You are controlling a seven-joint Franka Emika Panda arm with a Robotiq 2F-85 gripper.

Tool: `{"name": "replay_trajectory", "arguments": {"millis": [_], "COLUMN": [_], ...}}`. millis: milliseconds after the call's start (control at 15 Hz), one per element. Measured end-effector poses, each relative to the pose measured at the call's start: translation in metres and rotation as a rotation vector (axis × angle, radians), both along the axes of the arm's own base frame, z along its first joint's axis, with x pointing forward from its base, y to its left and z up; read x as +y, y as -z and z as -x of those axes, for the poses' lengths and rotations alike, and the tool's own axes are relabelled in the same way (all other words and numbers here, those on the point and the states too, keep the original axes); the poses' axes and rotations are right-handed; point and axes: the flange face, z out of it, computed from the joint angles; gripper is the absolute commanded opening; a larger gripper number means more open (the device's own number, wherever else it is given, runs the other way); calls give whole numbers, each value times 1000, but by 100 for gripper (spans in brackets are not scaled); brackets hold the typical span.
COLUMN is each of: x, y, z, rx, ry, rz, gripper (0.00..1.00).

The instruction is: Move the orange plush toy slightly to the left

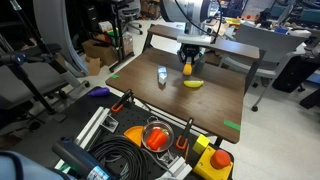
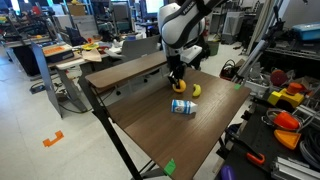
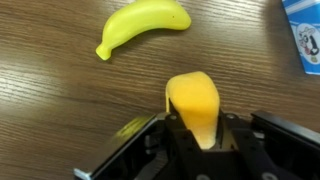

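My gripper will let go of the orange plush toy on the table (image 1: 153, 73) next to the milk carton, away from the yellow banana. The toy is held just above the table.
The orange plush toy (image 3: 195, 103) is squeezed between my gripper's fingers (image 3: 200, 135) in the wrist view, held just above the brown wooden table (image 3: 60, 100). In both exterior views the gripper (image 1: 187, 62) (image 2: 177, 78) hangs low over the table with the orange toy (image 1: 187, 69) (image 2: 178, 87) in it. A yellow banana-shaped item (image 3: 143, 22) (image 1: 193, 84) (image 2: 196, 90) lies on the table close by. A small grey-white and blue carton (image 1: 162, 75) (image 2: 181, 107) (image 3: 305, 35) lies near it.
Green tape marks (image 1: 232, 125) (image 2: 169, 167) sit at the table's corners. A cart with cables, an orange bowl and tools (image 1: 155, 138) stands at the table's edge. Chairs and desks surround the table.
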Motion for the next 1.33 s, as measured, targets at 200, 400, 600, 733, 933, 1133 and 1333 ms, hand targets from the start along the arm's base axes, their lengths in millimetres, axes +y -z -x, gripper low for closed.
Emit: {"name": "replay_trajectory", "arguments": {"millis": [200,400,600,733,933,1133,1333], "x": [12,29,46,59,83,109,132], "y": [-16,-38,-54,-58,-54,-47,-42], "z": [-3,-2,8,21,48,80,109], "rx": [-21,-44,-47,-33,8,56,85], "ry": [-30,-71,-119,-151,-210,-273,-346], "rz": [12,26,48,55,60,61,78], "gripper": [6,6,6,6,6,6,6]}}
